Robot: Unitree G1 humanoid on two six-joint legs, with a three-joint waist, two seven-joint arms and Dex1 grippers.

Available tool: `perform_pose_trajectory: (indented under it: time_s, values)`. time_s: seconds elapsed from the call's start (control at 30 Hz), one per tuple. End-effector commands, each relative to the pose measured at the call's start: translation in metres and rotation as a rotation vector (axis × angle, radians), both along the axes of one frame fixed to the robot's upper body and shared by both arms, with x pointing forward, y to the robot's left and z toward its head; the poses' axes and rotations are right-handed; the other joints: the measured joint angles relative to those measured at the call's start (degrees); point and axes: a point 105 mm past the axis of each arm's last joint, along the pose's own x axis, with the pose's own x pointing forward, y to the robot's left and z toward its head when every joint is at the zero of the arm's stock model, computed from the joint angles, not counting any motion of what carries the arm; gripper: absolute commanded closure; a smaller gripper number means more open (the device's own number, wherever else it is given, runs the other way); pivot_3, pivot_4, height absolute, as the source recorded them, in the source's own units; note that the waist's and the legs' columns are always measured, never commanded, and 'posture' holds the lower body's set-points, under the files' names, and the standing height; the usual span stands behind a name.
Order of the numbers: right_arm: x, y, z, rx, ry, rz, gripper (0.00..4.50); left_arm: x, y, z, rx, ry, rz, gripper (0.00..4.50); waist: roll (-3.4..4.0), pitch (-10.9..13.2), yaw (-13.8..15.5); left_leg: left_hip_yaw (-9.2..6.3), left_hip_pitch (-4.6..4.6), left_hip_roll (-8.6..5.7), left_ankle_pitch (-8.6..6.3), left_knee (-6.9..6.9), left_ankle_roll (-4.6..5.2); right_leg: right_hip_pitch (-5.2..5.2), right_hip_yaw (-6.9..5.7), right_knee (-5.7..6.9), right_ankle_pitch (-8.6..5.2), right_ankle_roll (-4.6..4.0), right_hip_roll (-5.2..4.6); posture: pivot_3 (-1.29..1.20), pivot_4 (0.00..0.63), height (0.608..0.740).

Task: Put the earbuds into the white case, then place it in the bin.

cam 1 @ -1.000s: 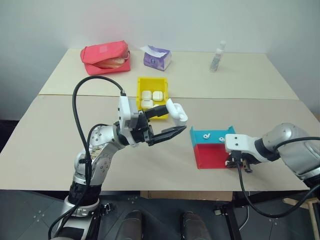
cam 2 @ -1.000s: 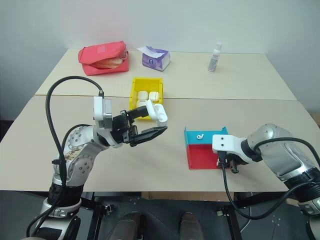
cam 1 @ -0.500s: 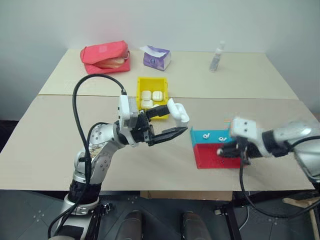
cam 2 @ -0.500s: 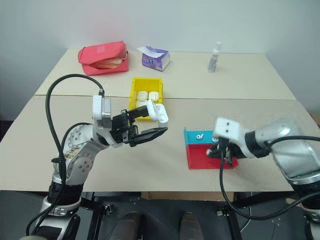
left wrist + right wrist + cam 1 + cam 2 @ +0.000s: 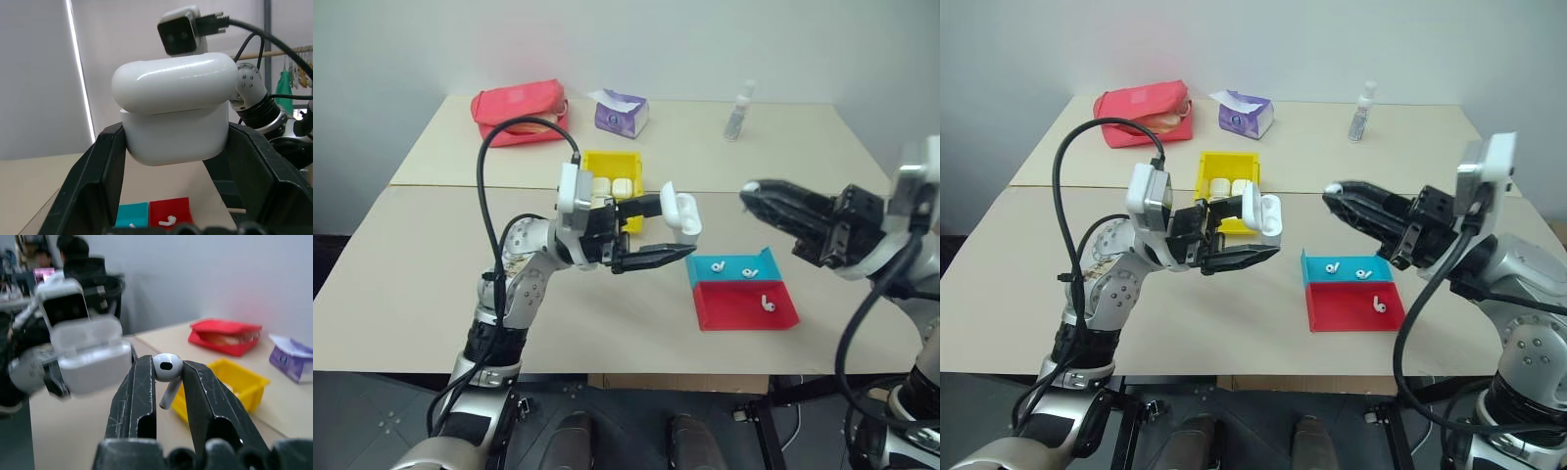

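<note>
Next, my right gripper lets go of the earbud in the far slot of the open white case (image 5: 686, 204) (image 5: 114, 347), next to the case's flipped-up lid.
My left gripper (image 5: 674, 229) is shut on the white case (image 5: 681, 213) and holds it above the table in front of the yellow bin (image 5: 611, 160). The case's lid stands flipped open. My right gripper (image 5: 751, 192) is raised to the right of the case and points toward it. It is shut on one earbud (image 5: 167, 366), pinched by the head with the stem hanging down. Two more earbuds (image 5: 749, 271) lie in the blue half of the tray (image 5: 732, 280), and one (image 5: 766, 304) lies in the red half.
Several white cases (image 5: 611, 187) lie in the yellow bin. At the back of the table are a red pouch (image 5: 519, 111), a purple tissue pack (image 5: 621, 113) and a small clear bottle (image 5: 737, 111). People sit in the background of the right wrist view.
My right gripper has risen from the tray's front edge, swung left and turned to point at the case. The left gripper has shifted slightly to the right with the case.
</note>
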Motion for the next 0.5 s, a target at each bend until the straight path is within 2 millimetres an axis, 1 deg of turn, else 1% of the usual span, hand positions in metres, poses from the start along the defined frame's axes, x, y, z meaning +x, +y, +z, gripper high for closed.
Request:
perform_pose_trajectory:
  time_s: [0.03,0.13,0.23,0.5]
  values:
    - [-0.015,0.015,0.017,0.075,-0.066,0.035,3.89,-0.005,-0.004,0.012,-0.019,-0.052,-0.043,1.69,0.00,0.00,-0.03,-0.02,0.00,0.00,0.00,-0.02,0.00,0.00,-0.01,0.00,0.00,0.00,0.00,0.00,0.150,0.740]
    - [-0.016,0.025,0.019,0.108,-0.058,0.053,3.89,-0.004,-0.005,0.012,-0.013,-0.056,-0.053,1.69,0.01,0.00,-0.16,-0.05,-0.01,0.00,0.00,-0.02,0.01,0.00,0.02,-0.01,0.00,0.00,0.00,0.00,0.150,0.740]
    - [-0.014,0.034,0.014,0.101,-0.039,0.060,3.89,-0.004,-0.005,0.013,-0.009,-0.059,-0.059,1.69,0.01,0.00,-0.31,-0.07,-0.02,0.00,0.00,-0.03,0.01,-0.02,0.01,-0.01,0.00,0.00,0.00,0.00,0.150,0.740]
    - [-0.007,0.038,0.006,0.063,-0.016,0.041,3.89,-0.004,-0.005,0.011,0.006,-0.078,-0.056,1.69,0.01,-0.01,-0.39,-0.08,-0.03,-0.01,0.00,-0.04,0.01,-0.02,0.01,-0.04,0.00,0.00,0.00,0.00,0.150,0.740]
